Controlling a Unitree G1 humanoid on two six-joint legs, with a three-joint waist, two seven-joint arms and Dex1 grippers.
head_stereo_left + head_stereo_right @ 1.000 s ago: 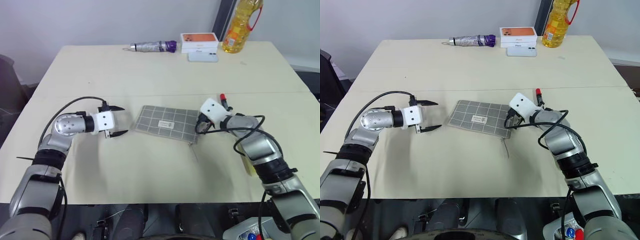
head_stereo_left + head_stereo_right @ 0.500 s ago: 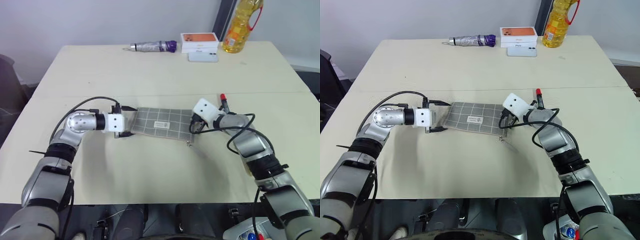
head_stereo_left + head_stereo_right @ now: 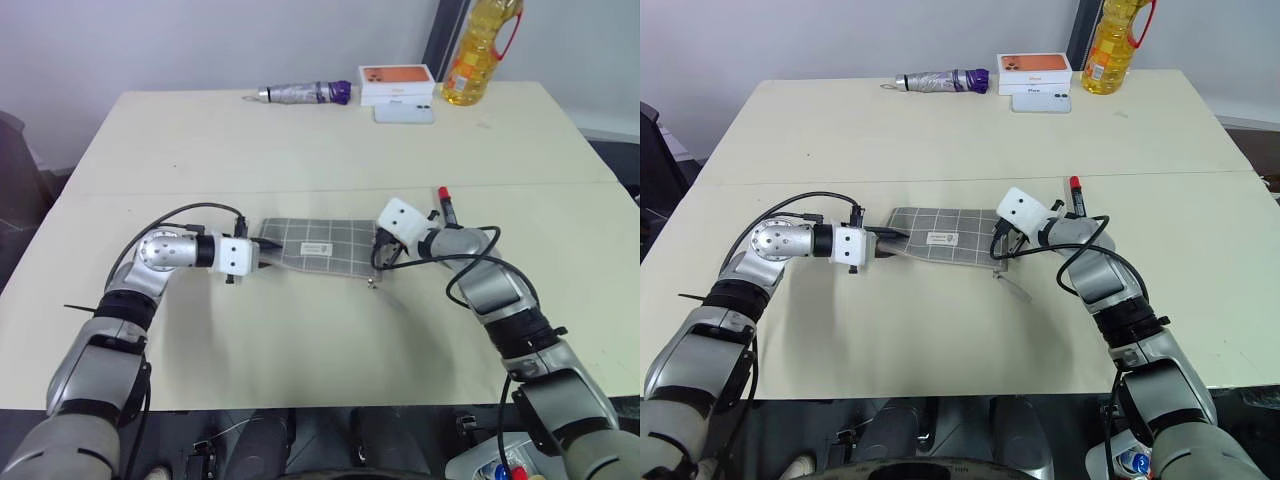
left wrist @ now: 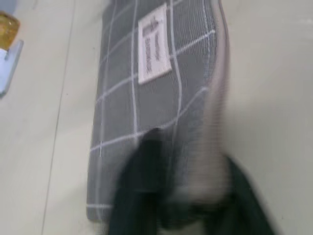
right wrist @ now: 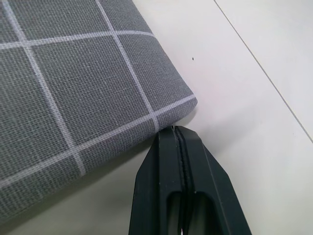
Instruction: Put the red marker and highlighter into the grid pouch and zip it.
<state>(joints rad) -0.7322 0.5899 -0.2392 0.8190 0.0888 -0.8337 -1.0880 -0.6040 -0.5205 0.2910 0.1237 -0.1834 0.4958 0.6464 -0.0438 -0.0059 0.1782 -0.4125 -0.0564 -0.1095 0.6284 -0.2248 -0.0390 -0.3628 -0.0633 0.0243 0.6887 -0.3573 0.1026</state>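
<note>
The zipper pull dangles below the grid pouch's corner, clear of my shut right fingers; I need to open them and pinch the zipper pull (image 3: 372, 284).
The grid pouch (image 3: 318, 246) lies flat at the table's middle, grey with pale lines and a white label (image 4: 154, 42). My left gripper (image 3: 266, 244) is shut on the pouch's left end, and its dark fingers (image 4: 141, 196) straddle the fabric edge. My right gripper (image 5: 177, 131) is shut with nothing between its fingers, its tips at the pouch's right corner. The zipper pull (image 3: 372, 284) trails on the table below that corner. The red marker (image 3: 445, 198) lies just behind my right wrist. The highlighter is out of view.
At the table's far edge lie a silver-and-purple cylinder (image 3: 305, 93), a white phone box with an orange picture (image 3: 398, 78) on top, and a yellow oil bottle (image 3: 472, 50). A seam crosses the table (image 3: 200, 190).
My left gripper moved right to the pouch's left end and closed on it. My right gripper slid left, and the pouch shifted a little left with it.
</note>
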